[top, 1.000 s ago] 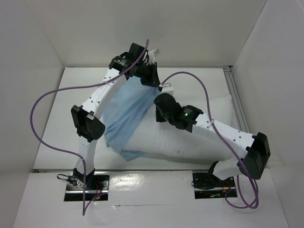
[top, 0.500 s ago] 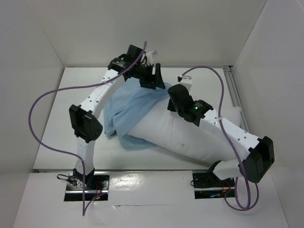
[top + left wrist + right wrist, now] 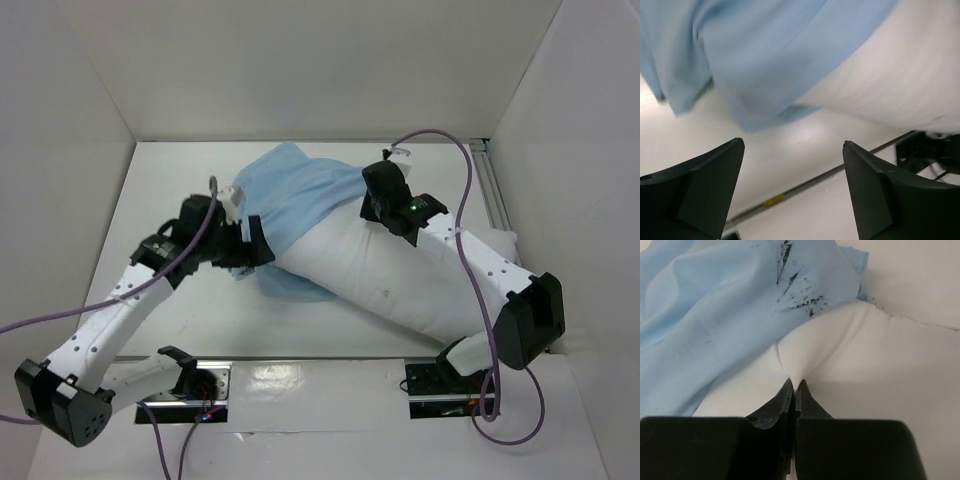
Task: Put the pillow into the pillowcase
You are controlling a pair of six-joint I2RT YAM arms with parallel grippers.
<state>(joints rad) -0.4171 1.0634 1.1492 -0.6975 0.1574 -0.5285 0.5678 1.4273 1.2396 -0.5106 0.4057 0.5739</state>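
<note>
The robot's left gripper should close on the near corner (image 3: 274, 262) (image 3: 771, 113) of the upper layer of the light blue pillowcase, at the end of the pillowcase's open edge next to the pillow.
The white pillow (image 3: 400, 275) lies slantwise across the table, from the back middle to the front right. The light blue pillowcase (image 3: 290, 195) is draped over its far left end, rumpled, with dark smudges on it in the right wrist view. My right gripper (image 3: 372, 200) is shut, pinching a fold of the pillow (image 3: 865, 370) just beside the pillowcase (image 3: 715, 315) edge; its tips meet at the right gripper (image 3: 795, 385). My left gripper (image 3: 262, 247) stands open and holds nothing, at the pillowcase's front left hem. In the left wrist view the left gripper (image 3: 793, 145) faces pillowcase (image 3: 765, 50) and pillow (image 3: 900, 75).
White walls close in the table on the left, back and right. A metal rail (image 3: 492, 195) runs along the right side, and another rail (image 3: 815, 176) along the front edge. Purple cables (image 3: 440, 140) loop above both arms. The arm bases (image 3: 445, 385) sit at the near edge.
My left gripper opened, let go of the pillowcase and swung from the back to the front left. My right gripper carried the pillow's end back and right; the pillowcase dropped onto it.
</note>
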